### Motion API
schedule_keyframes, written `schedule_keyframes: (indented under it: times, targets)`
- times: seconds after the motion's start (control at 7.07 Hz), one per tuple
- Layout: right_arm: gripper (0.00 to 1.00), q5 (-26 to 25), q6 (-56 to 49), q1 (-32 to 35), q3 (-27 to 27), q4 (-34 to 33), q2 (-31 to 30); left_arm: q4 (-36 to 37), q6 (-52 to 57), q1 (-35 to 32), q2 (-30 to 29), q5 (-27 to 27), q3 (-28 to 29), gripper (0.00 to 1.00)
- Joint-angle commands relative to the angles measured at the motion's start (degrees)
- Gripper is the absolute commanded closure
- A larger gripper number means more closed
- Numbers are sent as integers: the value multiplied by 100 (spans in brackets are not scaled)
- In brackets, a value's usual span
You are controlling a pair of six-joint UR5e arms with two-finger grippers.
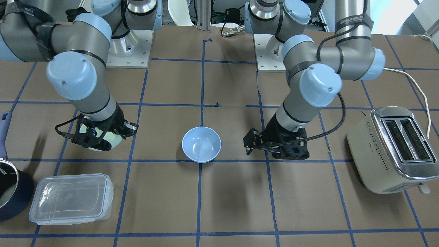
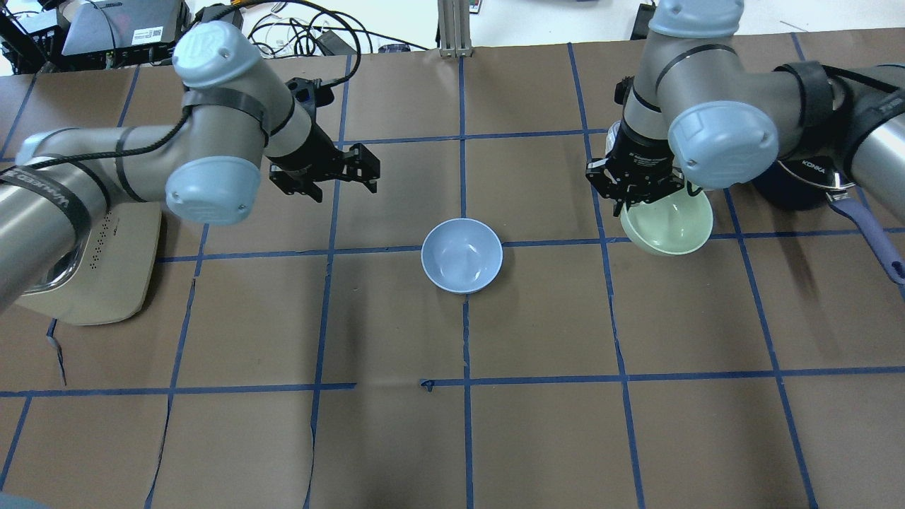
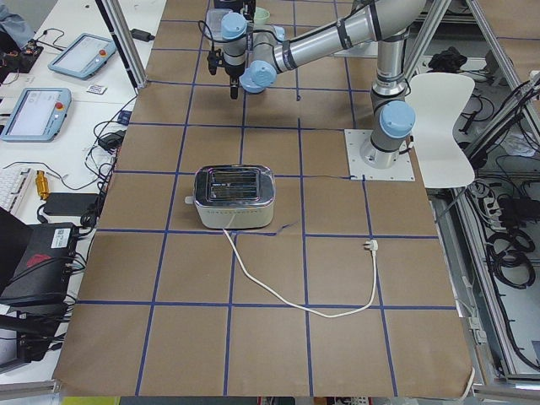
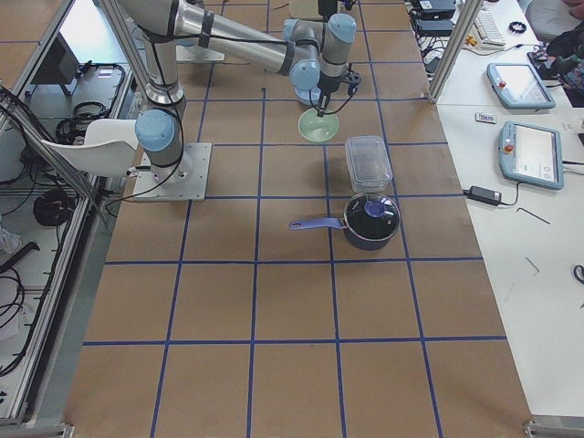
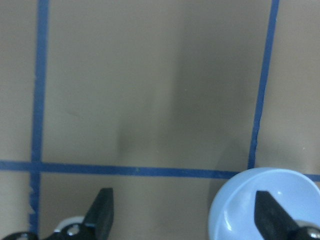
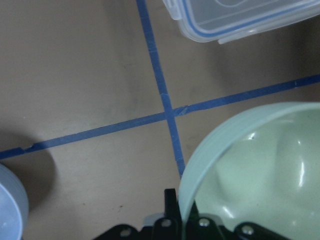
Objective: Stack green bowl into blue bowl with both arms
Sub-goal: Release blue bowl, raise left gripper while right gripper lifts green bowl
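My right gripper needs to set the green bowl free inside the empty blue bowl [image 1: 200, 143] that stands at the middle of the table.
The green bowl [image 2: 672, 227] hangs tilted from my right gripper [image 2: 636, 200], which is shut on its rim at the table's right side. The right wrist view shows the bowl [image 6: 260, 165] with one finger at the rim. The blue bowl [image 2: 462, 254] stands upright and empty at the table's middle, seen also in the front view [image 1: 201, 144]. My left gripper [image 2: 343, 185] is open and empty, to the left of the blue bowl and slightly beyond it. Its fingers [image 5: 102, 212] stand wide apart, with the blue bowl [image 5: 265, 205] by the right finger.
A toaster [image 1: 391, 147] with a white cord stands on the left arm's side. A clear lidded container [image 1: 70, 199] and a dark navy saucepan [image 1: 10, 192] sit on the right arm's side, near the green bowl [image 1: 115, 139].
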Motion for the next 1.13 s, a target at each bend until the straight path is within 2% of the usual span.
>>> schedule_keyframes:
  times: [0.0,0.14,0.28,0.71,0.85,0.99]
  targets:
    - [100,-114,886,1020,-898,204,537,-1652,432,203,717,507,808,0]
    - [100,-80,1515,1408,-1304,293,932,-2626,432,160,1200,525,1404,0]
    - [100,-97,1973,1707,-1586,311,1301,-2845,432,159,1414,586,1567,0]
    - [100,-18,2741,2114,-1958,303,1753,-2725,432,159,1425,613,1384,0]
    - [100,113,2821,2132,-1958,311,1762,-2742,267,185,1373,1101,1384,0]
    - [100,192,2830,2141,-1958,303,1823,-3098,-22,186,1337,1158,1480,0]
